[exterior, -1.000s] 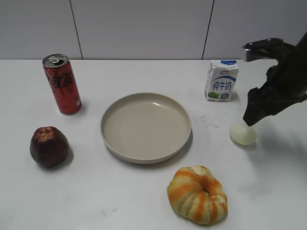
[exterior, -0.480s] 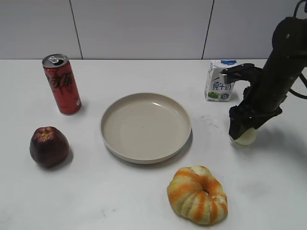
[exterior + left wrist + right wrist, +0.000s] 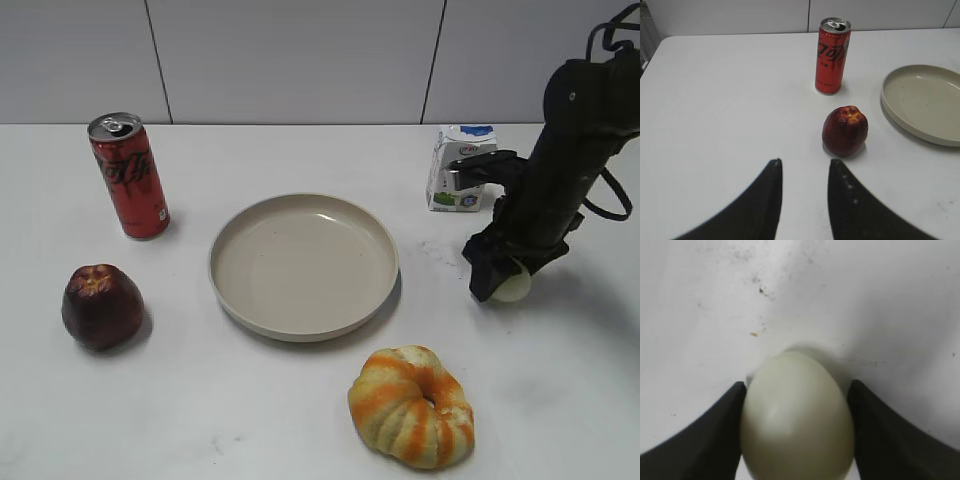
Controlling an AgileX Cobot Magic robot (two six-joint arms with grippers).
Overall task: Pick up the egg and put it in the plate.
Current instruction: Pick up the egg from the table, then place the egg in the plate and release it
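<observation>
Next, I let go of the egg with my right gripper close to the middle of the beige plate (image 3: 311, 254).
The pale cream egg (image 3: 516, 287) lies on the white table right of the beige plate (image 3: 300, 265). My right gripper (image 3: 498, 283) is down over the egg. In the right wrist view the egg (image 3: 797, 415) fills the gap of the right gripper (image 3: 797, 384), with both black fingers against its sides, and it still looks to rest on the table. My left gripper (image 3: 806, 161) is open and empty, hovering over bare table in front of the apple; it is out of the exterior view. The plate (image 3: 920, 100) holds nothing.
A red cola can (image 3: 130, 175) and a dark red apple (image 3: 102, 306) stand left of the plate. A small milk carton (image 3: 460, 168) stands behind the right gripper. An orange-striped bread ring (image 3: 412, 405) lies in front, between plate and egg.
My right gripper came down from above and to the right of the egg and now straddles it, its fingers closed in on the egg's sides. The egg has barely moved.
</observation>
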